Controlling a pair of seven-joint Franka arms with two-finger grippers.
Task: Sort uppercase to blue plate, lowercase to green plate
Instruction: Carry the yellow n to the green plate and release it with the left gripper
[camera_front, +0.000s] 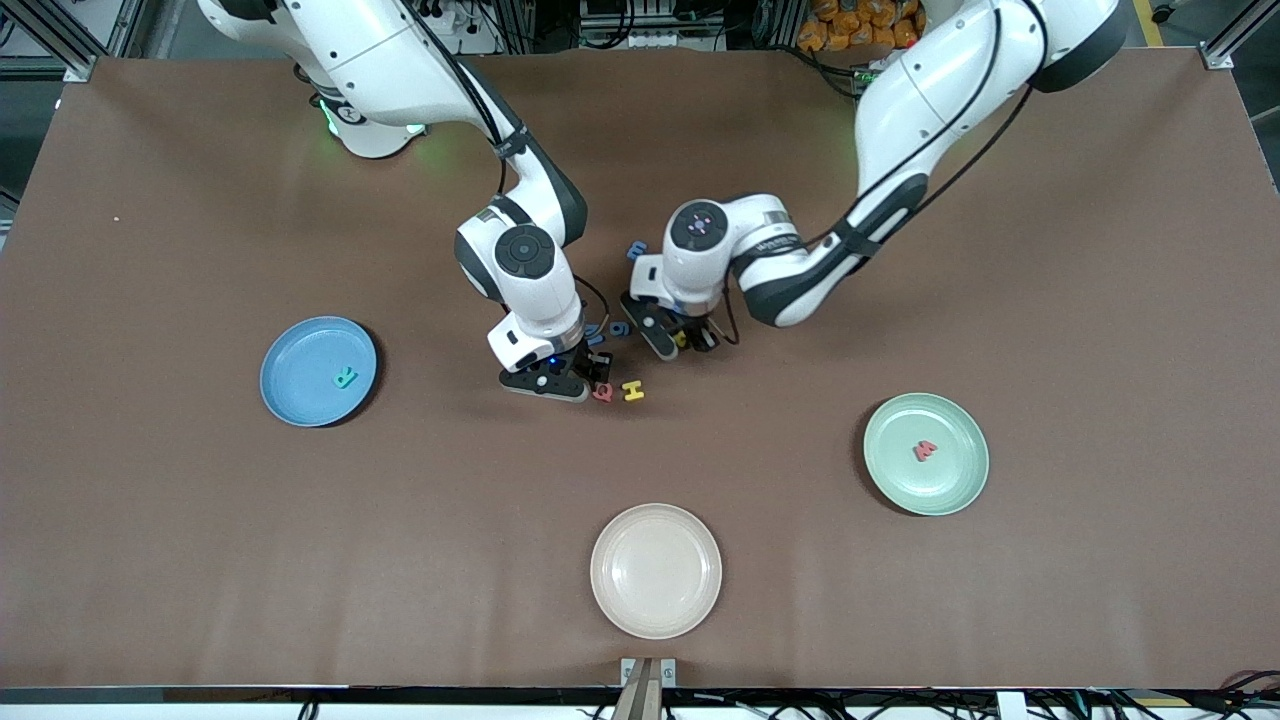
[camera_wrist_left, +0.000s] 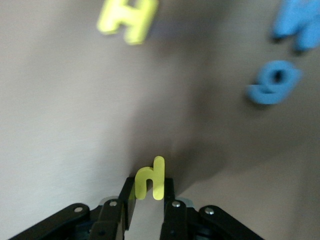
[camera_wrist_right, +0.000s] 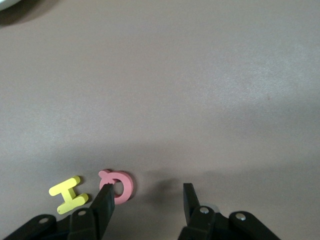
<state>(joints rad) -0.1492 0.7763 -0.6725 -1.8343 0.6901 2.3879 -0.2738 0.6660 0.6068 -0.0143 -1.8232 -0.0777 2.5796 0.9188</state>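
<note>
I need to use my left gripper to set the yellow lowercase letter down on the green plate (camera_front: 923, 425) beside the red w, toward the robots' bases.
My left gripper (camera_wrist_left: 149, 192) is shut on a small yellow lowercase u/n-shaped letter (camera_wrist_left: 150, 179), low over the table's middle (camera_front: 692, 340). My right gripper (camera_wrist_right: 147, 200) is open and above the table, its wrist view showing one finger (camera_wrist_right: 102, 205) overlapping the pinkish-red Q (camera_wrist_right: 117, 185), which lies partly within the gap. The yellow H (camera_wrist_right: 69, 194) lies beside the Q (camera_front: 603, 392). The blue plate (camera_front: 298, 350) holds the teal R (camera_front: 345, 377). On the green plate (camera_front: 955, 480) lies the red w (camera_front: 925, 450).
A blue g (camera_front: 620, 328) and a blue m-shaped letter (camera_wrist_left: 300, 25) lie between the two grippers. Another blue letter (camera_front: 637, 250) sits nearer the robots' bases. A cream plate (camera_front: 655, 600) stands near the front edge.
</note>
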